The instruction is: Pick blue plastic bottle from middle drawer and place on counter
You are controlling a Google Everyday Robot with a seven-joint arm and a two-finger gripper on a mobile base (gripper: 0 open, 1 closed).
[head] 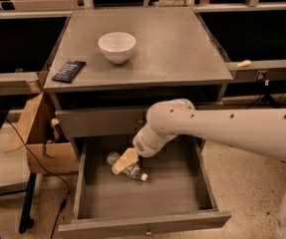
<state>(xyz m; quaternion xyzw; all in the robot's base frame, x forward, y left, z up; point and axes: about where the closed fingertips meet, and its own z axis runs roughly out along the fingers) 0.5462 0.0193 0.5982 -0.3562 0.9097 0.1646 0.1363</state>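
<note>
The blue plastic bottle is in the middle drawer. I need to next close my gripper on the bottle's body [133, 170] toward the white cap, to take it out.
The middle drawer [168, 189] is pulled open below the counter [177, 44]. The clear plastic bottle [134, 173] lies on its side on the drawer floor at the back left, with its white cap pointing to the front right. My gripper [124, 162] reaches down into the drawer from the right and sits right on the bottle's middle, covering part of it. The bottle rests on the drawer floor.
A white bowl [116, 46] and a dark flat packet [69, 70] sit on the counter's left half. An open cardboard box [39, 133] stands left of the cabinet, with cables on the floor. My white arm [227, 128] crosses the drawer's right side.
</note>
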